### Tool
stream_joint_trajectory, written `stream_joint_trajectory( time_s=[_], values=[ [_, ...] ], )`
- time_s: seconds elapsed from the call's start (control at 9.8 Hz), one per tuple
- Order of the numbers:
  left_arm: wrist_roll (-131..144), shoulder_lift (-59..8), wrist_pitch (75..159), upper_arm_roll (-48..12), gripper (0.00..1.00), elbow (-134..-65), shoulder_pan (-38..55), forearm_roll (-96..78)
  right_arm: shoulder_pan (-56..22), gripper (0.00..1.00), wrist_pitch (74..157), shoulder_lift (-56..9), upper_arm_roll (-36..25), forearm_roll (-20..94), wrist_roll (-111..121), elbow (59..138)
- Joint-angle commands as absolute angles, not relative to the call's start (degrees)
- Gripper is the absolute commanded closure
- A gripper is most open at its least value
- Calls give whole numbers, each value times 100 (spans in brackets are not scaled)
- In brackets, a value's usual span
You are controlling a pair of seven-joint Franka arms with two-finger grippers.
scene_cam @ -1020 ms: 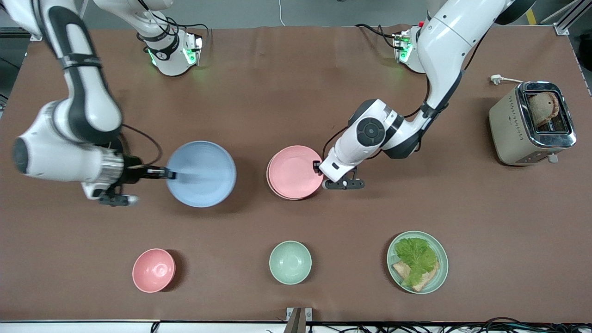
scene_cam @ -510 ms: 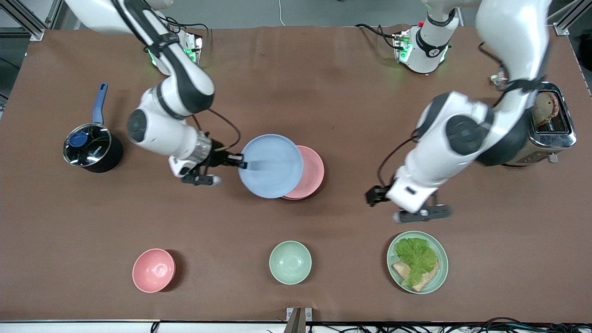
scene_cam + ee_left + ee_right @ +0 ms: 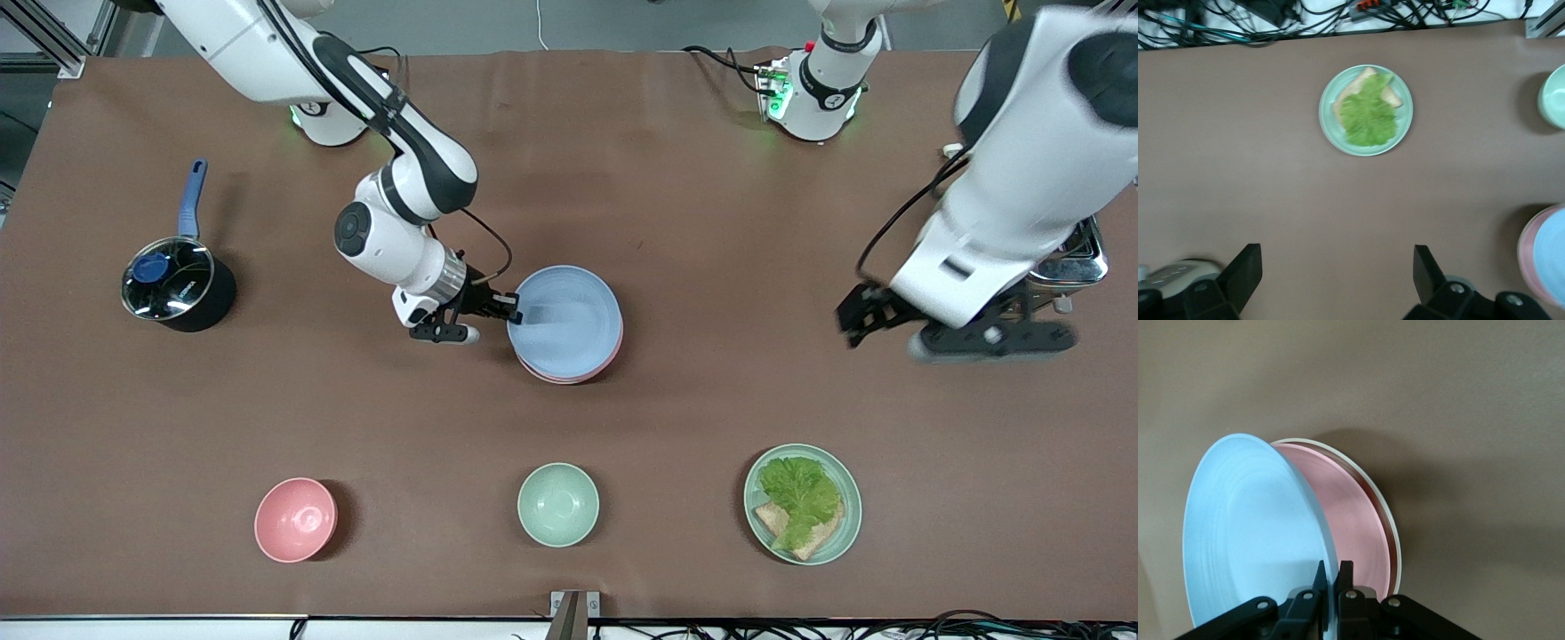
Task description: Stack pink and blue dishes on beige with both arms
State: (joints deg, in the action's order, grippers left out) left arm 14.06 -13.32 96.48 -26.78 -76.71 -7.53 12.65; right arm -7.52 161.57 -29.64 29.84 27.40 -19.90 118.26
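Observation:
My right gripper has the blue plate. I should release it squarely on top of the pink plate (image 3: 568, 330) (image 3: 1301, 543) at the middle of the table.
The pastel blue plate (image 3: 569, 320) is over the pink plate (image 3: 612, 353) at the table's middle, covering nearly all of it. My right gripper (image 3: 514, 311) is shut on the blue plate's rim at the side toward the right arm's end. In the right wrist view the blue plate (image 3: 1251, 533) tilts above the pink plate (image 3: 1351, 520), its held edge raised between the fingers of the right gripper (image 3: 1331, 577). The beige plate (image 3: 1396, 543) shows only as a cream rim under the pink one. My left gripper (image 3: 860, 324) hangs open and empty over bare table near the toaster; the left wrist view shows this gripper (image 3: 1337, 273) wide apart.
A black pot with a blue handle (image 3: 178, 289) stands toward the right arm's end. Near the front camera sit a pink bowl (image 3: 295, 520), a mint bowl (image 3: 557, 504) and a mint plate with lettuce and bread (image 3: 803, 504). The toaster (image 3: 1089, 258) is mostly hidden by the left arm.
My right arm has carried the blue plate sideways until it sits over the pink plate. My left arm has let go of the pink plate and swung up toward the toaster.

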Motion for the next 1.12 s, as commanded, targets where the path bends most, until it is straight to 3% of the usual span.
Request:
stream_joint_trajectory(
  time_s=[0.0,0.31,0.61,0.71,0.82,0.92,1.02],
  values=[
    [740,-619,9354,-2000,0,-8294,-679,766,-765,93,16348,-3059,3050,2646,-2127,11848],
    [299,-159,8571,-611,0,-8446,217,327,-756,90,16356,-3067,3050,2637,-2101,12023],
    [79,70,8534,-387,0,-8683,290,316,-738,85,16356,-3067,3050,2628,-2074,12041],
    [79,88,8525,-395,0,-8692,281,316,-703,71,16339,-3067,3050,2628,-2074,12041],
    [79,79,8517,-396,0,-8684,273,325,-686,51,16330,-3067,3050,2628,-2066,12032],
    [79,70,8499,-396,0,-8684,281,325,-677,12,16330,-3015,3041,2628,-2057,12015],
    [70,62,8438,-404,0,-8666,290,325,-642,0,16330,-2884,3041,2628,-2057,11997]
  ],
)
